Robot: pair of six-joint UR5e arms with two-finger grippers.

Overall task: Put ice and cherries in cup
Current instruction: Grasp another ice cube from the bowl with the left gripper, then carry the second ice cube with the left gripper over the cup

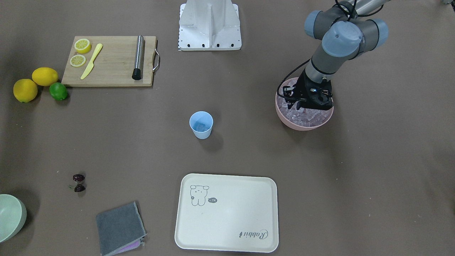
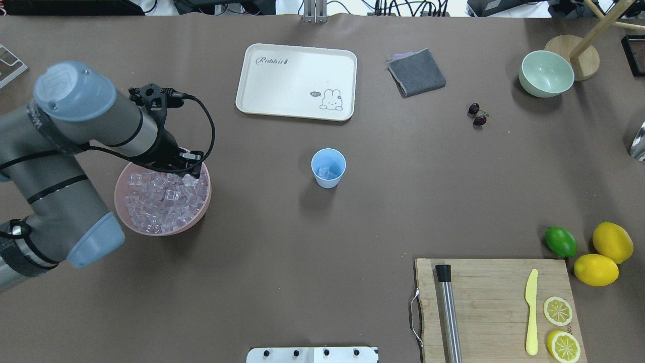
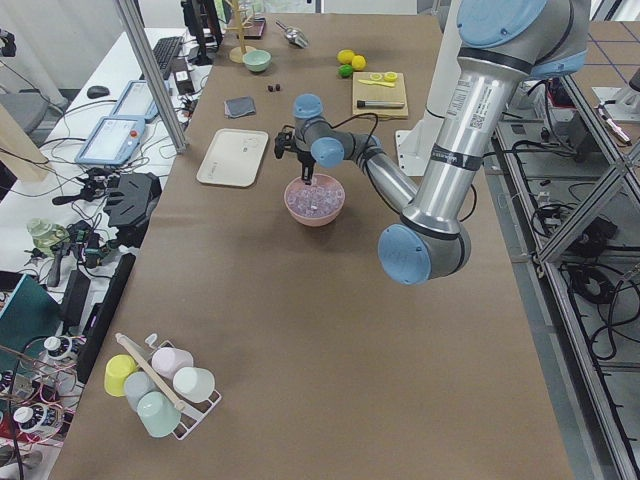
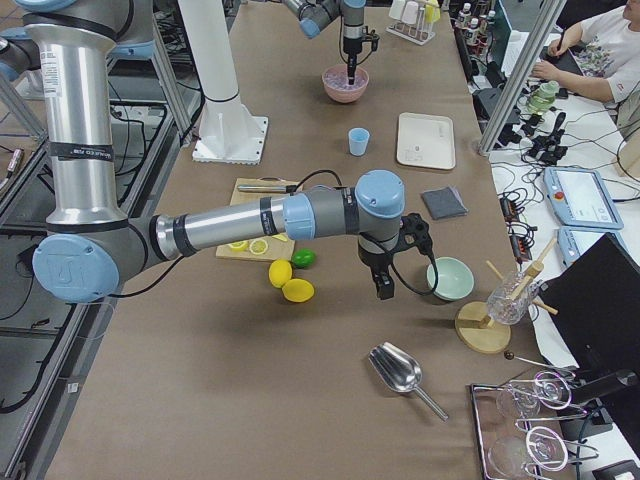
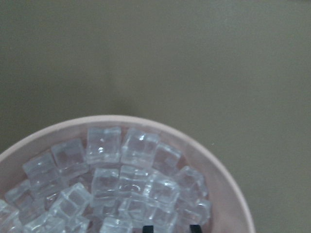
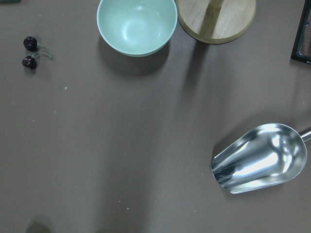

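Observation:
Next, I let go of the ice cube in my left gripper inside the light blue cup (image 1: 201, 126), so it joins the ice at the bottom.
The pink bowl (image 2: 119, 201) at the table's left holds many clear ice cubes (image 2: 161, 201). My left gripper (image 2: 189, 169) points down into the bowl's far side. In the left wrist view its two fingertips (image 5: 147, 227) stand about one cube apart among the ice (image 5: 121, 174), with a cube between them. The light blue cup (image 2: 328, 168) stands upright mid-table with one ice cube (image 2: 326, 173) inside. The cherries (image 2: 476, 114) lie on the table far right of the cup, also in the right wrist view (image 6: 29, 52). My right gripper (image 4: 385, 290) hovers near the green bowl; I cannot tell its state.
A cream tray (image 2: 297, 80) and a grey cloth (image 2: 416, 73) lie beyond the cup. A pale green bowl (image 2: 546, 73) and a wooden stand (image 6: 216, 19) sit at the far right. A metal scoop (image 6: 262, 158), a cutting board (image 2: 494, 302), a lime (image 2: 561, 241) and lemons (image 2: 612, 242) are on the right.

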